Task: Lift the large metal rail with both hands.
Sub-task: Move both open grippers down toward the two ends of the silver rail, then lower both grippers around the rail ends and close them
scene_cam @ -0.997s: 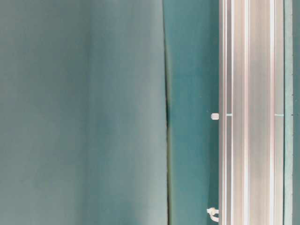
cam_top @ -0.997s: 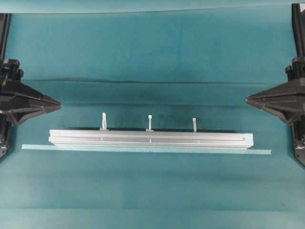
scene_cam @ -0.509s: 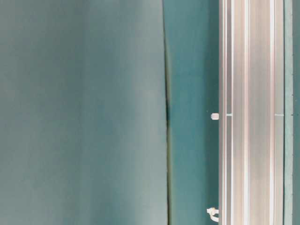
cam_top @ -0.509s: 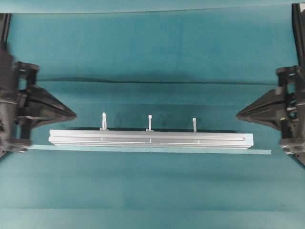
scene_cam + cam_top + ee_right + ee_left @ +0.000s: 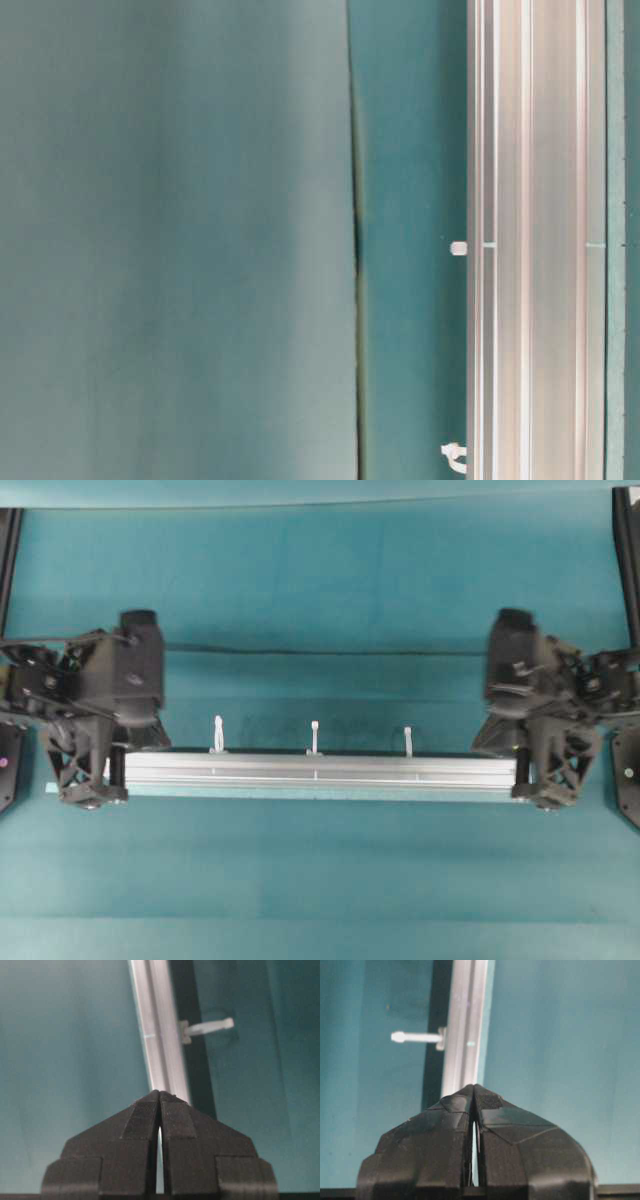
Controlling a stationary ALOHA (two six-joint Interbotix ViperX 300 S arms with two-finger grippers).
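The robot's right gripper will close on the section of the large metal rail [image 5: 438, 771] [image 5: 167, 1066] just toward its own base from the white tab closest to that gripper.
The large metal rail [image 5: 316, 770] lies flat across the teal table, with three white tabs [image 5: 314, 736] standing along its far edge. My left gripper [image 5: 110, 770] hangs over the rail's left end and my right gripper [image 5: 525, 770] over its right end. In the left wrist view the fingertips [image 5: 473, 1088] are pressed together with nothing between them, just above the rail [image 5: 465, 1025]. The right wrist view shows the same: shut tips [image 5: 159, 1092] over the rail [image 5: 160, 1045]. I cannot tell whether either gripper touches the rail. The table-level view shows only the rail [image 5: 530, 240].
A thin pale strip [image 5: 300, 796] lies along the rail's near side and reaches a little past both ends. A fold in the teal cloth [image 5: 320, 652] runs across behind the rail. Black arm bases stand at the left [image 5: 8, 770] and right [image 5: 628, 780] edges.
Both arms have swung in from the table's sides and now stand over the rail's two ends. Their jaws have stayed shut. The rail and the strip have not moved.
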